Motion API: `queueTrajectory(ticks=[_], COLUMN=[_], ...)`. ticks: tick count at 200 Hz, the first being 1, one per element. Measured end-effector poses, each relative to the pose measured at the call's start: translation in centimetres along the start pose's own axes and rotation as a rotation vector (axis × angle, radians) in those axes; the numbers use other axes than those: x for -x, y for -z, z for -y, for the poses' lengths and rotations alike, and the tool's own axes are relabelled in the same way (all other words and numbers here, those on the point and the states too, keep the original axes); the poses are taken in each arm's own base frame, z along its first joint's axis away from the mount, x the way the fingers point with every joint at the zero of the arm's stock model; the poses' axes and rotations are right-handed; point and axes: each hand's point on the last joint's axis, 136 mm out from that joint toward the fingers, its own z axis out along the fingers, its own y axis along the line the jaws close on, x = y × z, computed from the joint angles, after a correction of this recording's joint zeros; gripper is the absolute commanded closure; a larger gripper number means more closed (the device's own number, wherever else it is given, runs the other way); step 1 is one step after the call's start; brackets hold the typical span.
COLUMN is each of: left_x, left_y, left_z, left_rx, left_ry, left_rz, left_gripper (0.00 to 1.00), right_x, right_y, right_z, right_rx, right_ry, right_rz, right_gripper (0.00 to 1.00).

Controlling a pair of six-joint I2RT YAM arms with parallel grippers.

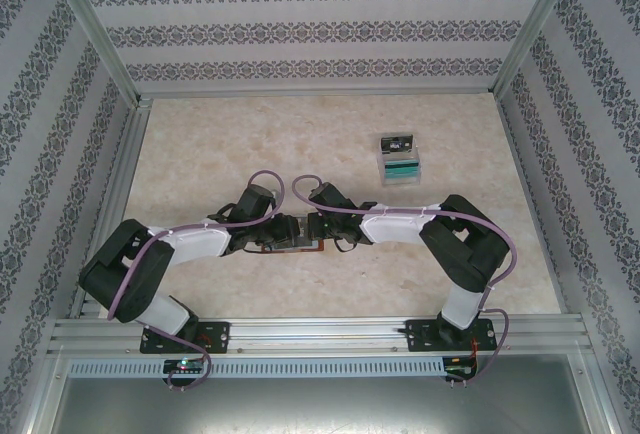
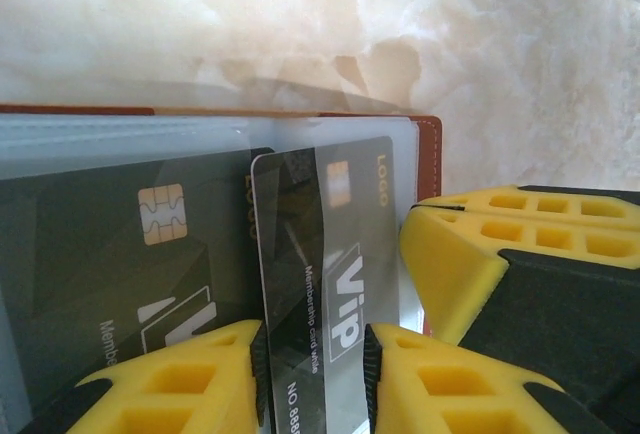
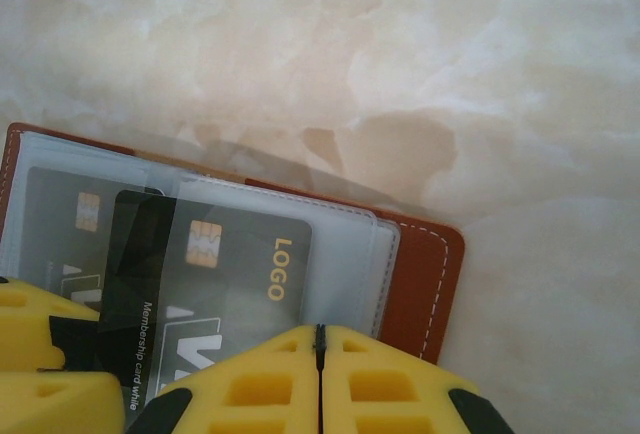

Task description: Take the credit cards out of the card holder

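The VIP card is still halfway inside its clear sleeve, so next my left gripper pinches its exposed edge [image 2: 282, 244] and pulls it free while my right gripper holds the sleeve steady.
The card holder [image 1: 305, 249] lies open on the marble table under both grippers. Its brown leather edge [image 3: 425, 274] [image 2: 430, 144] frames clear sleeves. A dark VIP credit card [image 2: 330, 254] sticks partway out of a sleeve. It stands tilted up in the gap between the parted fingers of my left gripper [image 2: 315, 339] [image 1: 290, 231], which is open. Another dark credit card [image 2: 120, 244] stays inside a sleeve to the left. My right gripper [image 3: 318, 332] [image 1: 312, 226] is shut, its tips resting on the sleeve beside a LOGO card [image 3: 240, 264]. Its yellow finger [image 2: 480, 254] shows in the left wrist view.
At the back right of the table stands a clear holder with a dark card [image 1: 395, 141] and a teal card in it. Aluminium rails [image 1: 110, 169] and patterned walls close in the table on three sides.
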Motion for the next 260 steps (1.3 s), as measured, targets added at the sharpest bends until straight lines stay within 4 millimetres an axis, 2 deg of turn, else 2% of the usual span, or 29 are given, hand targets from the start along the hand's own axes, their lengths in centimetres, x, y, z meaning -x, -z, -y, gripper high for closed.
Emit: queueTrajectory(ticks=[46, 63, 104, 126, 183, 260], left_x=[0.0, 0.0, -0.3, -0.3, 0.4, 1.2], left_y=[0.0, 0.0, -0.2, -0.2, 0.7, 3.3], left_z=[0.0, 0.0, -0.5, -0.5, -0.4, -2.1], left_rx=[-0.001, -0.001, 0.012, 0.011, 0.006, 0.011], left_ry=[0.004, 0.007, 0.020, 0.019, 0.014, 0.030], left_rz=[0.001, 0.001, -0.004, -0.004, 0.018, 0.057], left_gripper=[0.67, 0.71, 0.93, 1.00, 1.00, 1.00], right_x=[0.0, 0.0, 0.0, 0.0, 0.0, 0.2], right_y=[0.0, 0.0, 0.0, 0.0, -0.1, -0.1], right_z=[0.0, 0.0, 0.0, 0.0, 0.0, 0.2], right_rx=[0.000, 0.000, -0.001, -0.002, -0.001, -0.001], right_ry=[0.000, 0.000, -0.002, -0.003, -0.003, -0.009], right_rz=[0.000, 0.000, 0.000, -0.001, 0.000, 0.005], right_gripper=[0.92, 0.92, 0.92, 0.92, 0.92, 0.92])
